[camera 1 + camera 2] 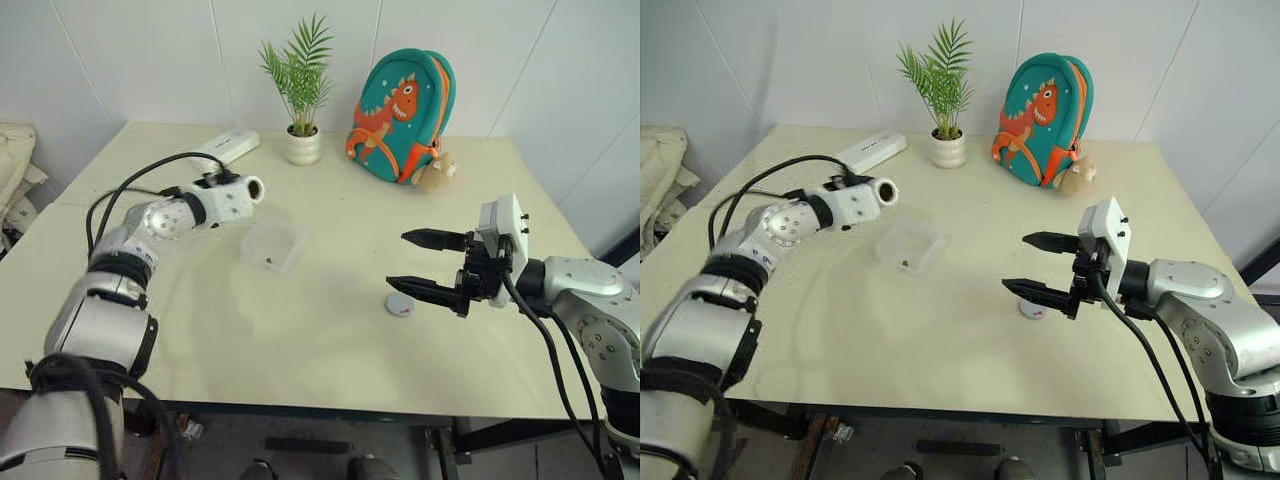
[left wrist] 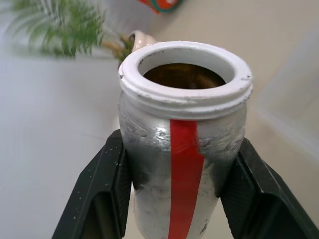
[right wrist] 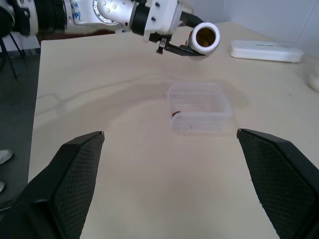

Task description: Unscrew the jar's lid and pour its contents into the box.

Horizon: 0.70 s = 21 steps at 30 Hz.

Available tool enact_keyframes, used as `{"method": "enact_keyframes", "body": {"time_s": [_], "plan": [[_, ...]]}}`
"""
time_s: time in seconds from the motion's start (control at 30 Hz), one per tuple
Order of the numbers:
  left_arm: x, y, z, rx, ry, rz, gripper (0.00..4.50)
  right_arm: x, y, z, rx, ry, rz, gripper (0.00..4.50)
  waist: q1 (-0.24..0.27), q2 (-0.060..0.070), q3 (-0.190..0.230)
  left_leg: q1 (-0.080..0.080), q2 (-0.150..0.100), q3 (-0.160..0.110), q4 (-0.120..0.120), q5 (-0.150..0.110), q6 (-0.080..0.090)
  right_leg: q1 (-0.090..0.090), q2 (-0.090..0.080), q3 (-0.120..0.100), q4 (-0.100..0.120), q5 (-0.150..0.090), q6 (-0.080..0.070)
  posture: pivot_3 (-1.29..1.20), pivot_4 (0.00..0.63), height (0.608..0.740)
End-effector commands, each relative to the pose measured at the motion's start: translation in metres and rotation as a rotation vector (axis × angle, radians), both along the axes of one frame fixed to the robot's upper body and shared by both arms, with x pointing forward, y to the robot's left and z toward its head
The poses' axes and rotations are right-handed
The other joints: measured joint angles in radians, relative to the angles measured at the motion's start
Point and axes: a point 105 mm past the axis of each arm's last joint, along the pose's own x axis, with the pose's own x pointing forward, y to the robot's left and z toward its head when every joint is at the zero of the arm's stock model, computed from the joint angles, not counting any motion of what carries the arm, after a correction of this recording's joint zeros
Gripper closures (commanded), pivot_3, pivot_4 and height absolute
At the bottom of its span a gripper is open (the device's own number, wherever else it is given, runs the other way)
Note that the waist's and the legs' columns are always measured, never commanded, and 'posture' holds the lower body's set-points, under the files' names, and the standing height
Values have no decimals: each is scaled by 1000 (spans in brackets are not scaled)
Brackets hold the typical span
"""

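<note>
The robot's left gripper needs to release the jar, standing on the bare table (image 1: 210, 263) close beside the box, nearer than the white case.
My left gripper (image 1: 240, 192) is shut on the jar (image 1: 249, 188), a silvery cylinder with a red stripe (image 2: 185, 164). The jar lies roughly level above the table with no cap on its white mouth (image 3: 205, 37). The box (image 1: 283, 240), a shallow clear tray, rests on the table just past and below the jar's mouth. A small brown piece (image 3: 175, 114) lies inside the box. The lid (image 1: 400, 304), a grey disc with a red mark, lies flat on the table under my right gripper (image 1: 398, 260). That gripper hovers open and empty, fingers pointing toward the box.
At the back of the table stand a potted plant (image 1: 303, 146), a teal dinosaur backpack (image 1: 402, 115) with a small plush toy (image 1: 435, 175), and a white oblong case (image 1: 228, 146). A black cable (image 1: 130, 180) loops over my left arm.
</note>
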Motion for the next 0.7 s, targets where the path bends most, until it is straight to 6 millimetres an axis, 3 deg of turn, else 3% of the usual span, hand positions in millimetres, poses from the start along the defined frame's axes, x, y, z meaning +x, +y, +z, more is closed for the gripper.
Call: {"method": "enact_keyframes", "body": {"time_s": [0.03,0.13,0.2,0.7], "plan": [[-10,13,22,-377,-20,-45,2467,-1,1,8,-9,-35,31,9,-1,0,0,0,0,0,1,0,0,0,0,0,1,0,0,0,150,740],[-18,32,6,-636,18,-24,2467,1,5,7,-15,-19,66,9,-1,0,0,2,0,-1,4,1,0,2,0,0,4,1,0,0,150,740],[-24,38,-8,-698,53,-14,2467,2,6,6,-9,-9,84,9,-3,0,0,4,0,-1,5,1,1,5,0,0,4,2,0,0,150,740],[-43,57,-55,-739,247,61,2467,0,7,-3,-7,31,132,9,-1,0,0,4,0,-2,4,1,1,5,0,-1,2,3,0,0,150,740]]}}
